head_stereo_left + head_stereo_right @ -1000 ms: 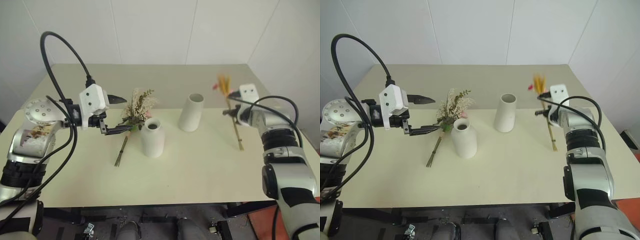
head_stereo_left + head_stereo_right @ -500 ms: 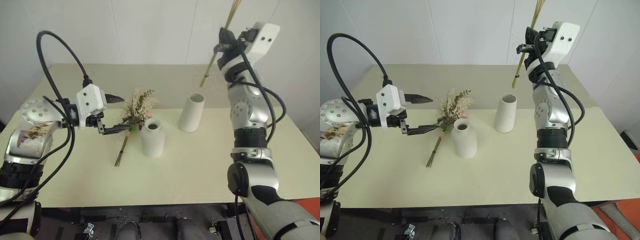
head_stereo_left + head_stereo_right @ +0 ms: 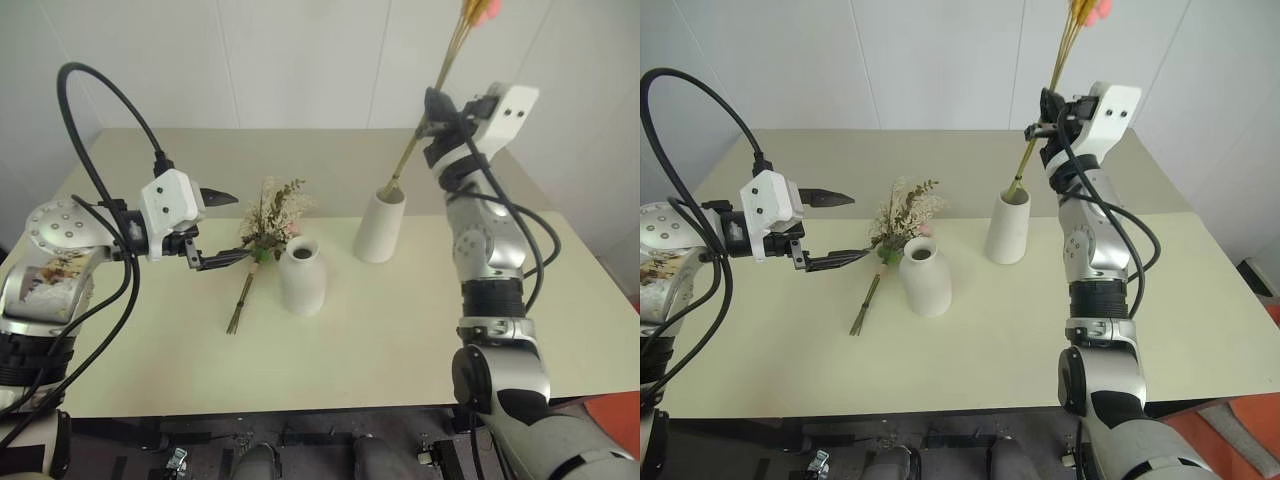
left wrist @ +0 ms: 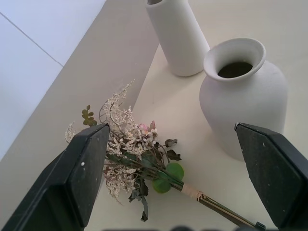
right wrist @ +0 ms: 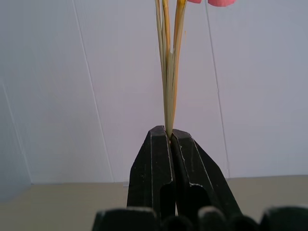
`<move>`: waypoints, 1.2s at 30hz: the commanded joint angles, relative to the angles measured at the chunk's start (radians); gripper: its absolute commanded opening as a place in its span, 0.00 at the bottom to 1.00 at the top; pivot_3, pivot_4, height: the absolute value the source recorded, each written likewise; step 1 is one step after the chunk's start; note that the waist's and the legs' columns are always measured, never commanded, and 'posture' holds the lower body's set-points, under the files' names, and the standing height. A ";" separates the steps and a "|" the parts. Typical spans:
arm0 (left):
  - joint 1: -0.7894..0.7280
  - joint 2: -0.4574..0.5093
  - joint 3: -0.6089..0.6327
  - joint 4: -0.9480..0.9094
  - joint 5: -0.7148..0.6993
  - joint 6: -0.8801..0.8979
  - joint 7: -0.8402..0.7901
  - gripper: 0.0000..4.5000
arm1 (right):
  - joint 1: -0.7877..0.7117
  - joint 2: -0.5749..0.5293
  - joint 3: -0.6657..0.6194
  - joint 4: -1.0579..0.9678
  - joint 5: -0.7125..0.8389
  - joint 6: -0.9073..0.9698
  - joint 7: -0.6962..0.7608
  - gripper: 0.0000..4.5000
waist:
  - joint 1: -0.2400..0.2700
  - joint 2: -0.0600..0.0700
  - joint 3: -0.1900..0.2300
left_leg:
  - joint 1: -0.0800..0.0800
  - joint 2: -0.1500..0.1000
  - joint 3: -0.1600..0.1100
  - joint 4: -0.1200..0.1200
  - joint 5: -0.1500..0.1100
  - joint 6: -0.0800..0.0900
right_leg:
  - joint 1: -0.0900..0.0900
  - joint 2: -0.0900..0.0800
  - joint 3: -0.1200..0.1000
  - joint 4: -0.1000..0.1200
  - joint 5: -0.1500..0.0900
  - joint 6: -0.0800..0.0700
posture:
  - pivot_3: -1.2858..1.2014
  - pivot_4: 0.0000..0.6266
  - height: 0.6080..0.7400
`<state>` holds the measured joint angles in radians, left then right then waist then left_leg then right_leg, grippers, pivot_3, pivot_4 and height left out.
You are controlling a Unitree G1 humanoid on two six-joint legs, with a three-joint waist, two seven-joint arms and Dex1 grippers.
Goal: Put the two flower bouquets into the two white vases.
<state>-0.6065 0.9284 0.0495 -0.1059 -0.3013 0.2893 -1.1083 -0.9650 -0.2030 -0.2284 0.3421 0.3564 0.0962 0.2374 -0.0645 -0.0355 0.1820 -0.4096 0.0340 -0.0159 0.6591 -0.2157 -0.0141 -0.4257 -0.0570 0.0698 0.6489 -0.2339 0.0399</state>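
Observation:
The bushy bouquet has the pale wrap (image 3: 252,271) (image 4: 196,194) around its stems, just below its round green leaves. Next, my left gripper closes on that wrap.
My right gripper (image 3: 432,118) is shut on the thin yellow stalk bouquet (image 3: 447,60) and holds it upright and tilted, pink flowers on top. Its lower ends reach the mouth of the tall white vase (image 3: 379,228). In the right wrist view the fingers (image 5: 159,159) pinch the stalks (image 5: 168,57). The bushy cream, green and pink bouquet (image 3: 272,215) lies on the table beside the short white vase (image 3: 302,276), on its left. My left gripper (image 3: 243,227) is open, level with the bushy heads, which lie just beyond its fingertips.
The pale table (image 3: 380,330) has free room in front of the vases and on the right. The bushy bouquet's tied brown stems (image 3: 240,302) point toward the table's front edge. White walls stand behind the table.
My right arm lifted the yellow stalk bouquet off the table at the right, swung it upright and brought its lower ends to the tall vase's mouth. The left gripper stayed put.

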 commanded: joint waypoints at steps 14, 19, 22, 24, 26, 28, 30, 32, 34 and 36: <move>0.018 0.020 0.054 -0.038 -0.009 -0.005 0.017 1.00 | 0.008 -0.012 0.054 -0.091 -0.059 -0.069 0.038 0.00 | -0.003 0.001 0.000 | 0.000 0.000 0.000 0.000 0.000 0.000 | 0.000 0.000 0.000 0.000 0.000 0.000 | 0.52 0.24 1.00; 0.016 0.015 0.049 -0.031 -0.007 -0.012 0.021 1.00 | 0.000 -0.017 0.068 -0.104 -0.067 -0.043 0.054 0.00 | -0.004 0.001 0.000 | 0.000 0.000 0.000 0.000 0.000 0.000 | 0.000 0.000 0.000 0.000 0.000 0.000 | 0.52 0.24 1.00; 0.010 0.006 0.042 -0.024 -0.004 -0.018 0.025 1.00 | 0.031 -0.015 0.074 -0.105 -0.063 -0.034 0.076 0.18 | -0.004 0.001 0.000 | 0.000 0.000 0.000 0.000 0.000 0.000 | 0.000 0.000 0.000 0.000 0.000 0.000 | 0.52 0.24 1.00; 0.008 0.005 0.041 -0.023 -0.005 -0.020 0.026 1.00 | 0.043 -0.014 0.078 -0.117 -0.063 -0.028 0.082 0.32 | -0.003 0.001 0.000 | 0.000 0.000 0.000 0.000 0.000 0.000 | 0.000 0.000 0.000 -0.001 0.000 0.000 | 0.52 0.24 1.00; 0.007 0.004 0.040 -0.017 -0.005 -0.023 0.025 1.00 | 0.047 -0.013 0.080 -0.124 -0.066 -0.027 0.082 0.48 | -0.003 0.001 0.000 | 0.000 0.000 0.000 0.000 0.000 0.000 | 0.000 0.000 0.000 0.000 0.000 0.000 | 0.52 0.24 1.00; 0.008 0.002 0.043 -0.011 -0.005 -0.021 0.031 1.00 | 0.058 -0.013 0.084 -0.148 -0.059 -0.010 0.082 0.64 | -0.004 0.001 0.000 | 0.000 0.000 0.000 0.000 0.000 0.000 | 0.000 0.000 0.000 0.000 0.000 0.000 | 0.52 0.24 1.00; 0.010 -0.008 0.057 -0.002 -0.006 0.011 0.068 1.00 | 0.084 -0.021 0.092 -0.198 -0.058 0.013 0.086 0.79 | -0.004 0.001 0.000 | 0.000 0.000 0.000 0.000 0.000 0.000 | 0.000 0.000 0.000 0.000 0.000 0.000 | 0.52 0.24 1.00; 0.019 -0.021 0.079 0.014 0.001 0.073 0.138 1.00 | 0.136 -0.037 0.093 -0.292 -0.051 0.054 0.086 0.94 | -0.002 0.001 0.000 | 0.000 0.000 0.000 0.000 0.000 0.000 | 0.000 0.000 0.000 0.000 0.000 0.000 | 0.52 0.24 1.00; 0.029 -0.029 0.092 0.017 0.003 0.129 0.187 1.00 | 0.175 -0.052 0.089 -0.363 -0.039 0.096 0.083 0.94 | 0.000 0.001 0.000 | -0.001 0.000 -0.001 0.000 0.000 0.000 | 0.000 0.000 -0.001 0.000 0.000 0.000 | 0.52 0.24 1.00; 0.049 -0.034 0.097 0.026 0.029 0.249 0.278 1.00 | 0.251 -0.095 0.077 -0.477 -0.014 0.176 0.096 0.94 | 0.004 0.001 0.000 | -0.001 0.000 -0.001 0.000 0.000 0.000 | 0.000 0.000 -0.001 0.000 0.000 0.000 | 0.52 0.24 1.00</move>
<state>-0.5657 0.8937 0.1105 -0.0766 -0.2923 0.4694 -0.8932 -0.7262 -0.2737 -0.1289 -0.0315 0.3090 0.2294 0.3267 -0.0607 -0.0350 0.1823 -0.4099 0.0338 -0.0176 0.6590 -0.2157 -0.0141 -0.4253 -0.0571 0.0691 0.6484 -0.2341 0.0402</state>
